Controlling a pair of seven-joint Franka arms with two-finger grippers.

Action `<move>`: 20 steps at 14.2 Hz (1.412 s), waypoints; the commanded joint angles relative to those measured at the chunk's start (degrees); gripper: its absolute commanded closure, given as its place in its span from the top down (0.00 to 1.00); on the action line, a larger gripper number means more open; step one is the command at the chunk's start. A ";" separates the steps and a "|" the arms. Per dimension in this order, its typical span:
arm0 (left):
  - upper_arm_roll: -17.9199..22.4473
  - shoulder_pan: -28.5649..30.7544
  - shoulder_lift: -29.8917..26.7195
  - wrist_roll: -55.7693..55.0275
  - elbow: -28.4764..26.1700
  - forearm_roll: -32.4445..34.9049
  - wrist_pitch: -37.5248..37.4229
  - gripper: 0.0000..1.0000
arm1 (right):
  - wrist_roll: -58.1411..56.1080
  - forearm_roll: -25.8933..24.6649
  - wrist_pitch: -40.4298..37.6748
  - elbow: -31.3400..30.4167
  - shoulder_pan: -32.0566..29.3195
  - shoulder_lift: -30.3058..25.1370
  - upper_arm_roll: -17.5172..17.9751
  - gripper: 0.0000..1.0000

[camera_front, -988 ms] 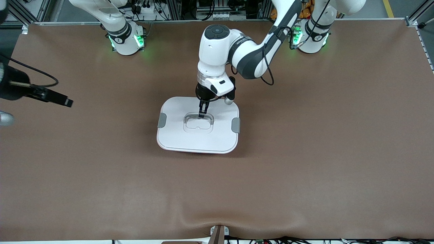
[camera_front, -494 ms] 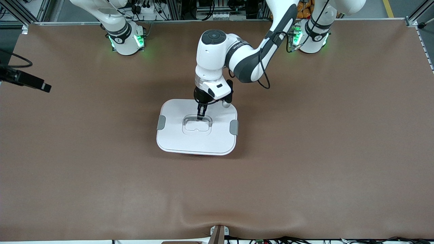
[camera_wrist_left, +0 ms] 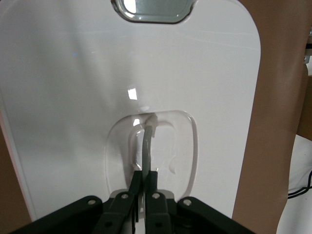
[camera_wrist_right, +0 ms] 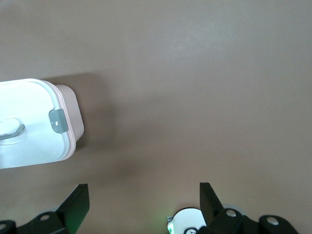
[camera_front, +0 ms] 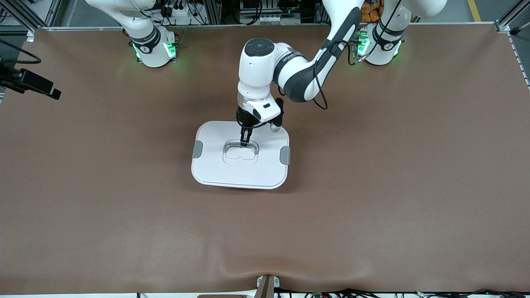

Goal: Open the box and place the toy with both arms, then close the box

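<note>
My left gripper is to let go of the white lid lying flat on top of the box [camera_front: 237,151] in the middle of the table.
The box [camera_front: 232,171] stands mid-table with its white lid [camera_front: 215,163] on it and a grey clip [camera_front: 197,149] at each end. My left gripper [camera_front: 245,142] is over the lid's middle, shut on the clear recessed handle [camera_front: 241,151]. In the left wrist view the fingers [camera_wrist_left: 152,178] pinch the raised handle strip [camera_wrist_left: 147,141] over the lid [camera_wrist_left: 73,97]. My right gripper [camera_front: 41,87] is up in the air over the right arm's end of the table, open and empty [camera_wrist_right: 141,195]. Its view shows the pink tub [camera_wrist_right: 74,124] and one clip [camera_wrist_right: 57,120]. The toy is out of view.
Brown table cloth [camera_front: 372,186] lies all round the box. The arms' green-lit bases [camera_front: 155,49] stand along the table edge farthest from the front camera. The right arm's base also shows in the right wrist view [camera_wrist_right: 187,222].
The lid has come down slightly with my left gripper still shut on its handle. My right gripper has drawn away from the box toward the right arm's end of the table.
</note>
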 commanded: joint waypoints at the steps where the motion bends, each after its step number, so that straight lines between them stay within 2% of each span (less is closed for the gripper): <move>1: 0.31 -0.63 0.90 -0.84 1.84 0.86 -0.33 0.00 | -4.12 -2.40 2.68 -6.68 -0.97 -5.05 0.59 1.00; 4: 0.31 -0.72 1.87 -1.10 2.63 0.86 -0.33 0.00 | -11.77 -4.16 2.59 -6.95 -1.23 -5.67 -0.02 1.00; 7: 0.31 -0.81 2.05 -1.37 2.72 0.86 -0.33 0.00 | -19.24 -4.08 2.77 -5.72 -1.23 -5.14 -2.22 1.00; 11: 0.31 -1.16 2.40 -2.07 2.63 0.77 -0.24 0.00 | -20.31 -5.40 2.42 -4.48 -1.23 -4.88 -2.22 1.00; 20: 0.49 -2.83 2.22 -7.96 2.63 1.39 -0.24 0.00 | -20.49 -5.05 1.45 -2.90 -0.88 -4.88 -2.22 1.00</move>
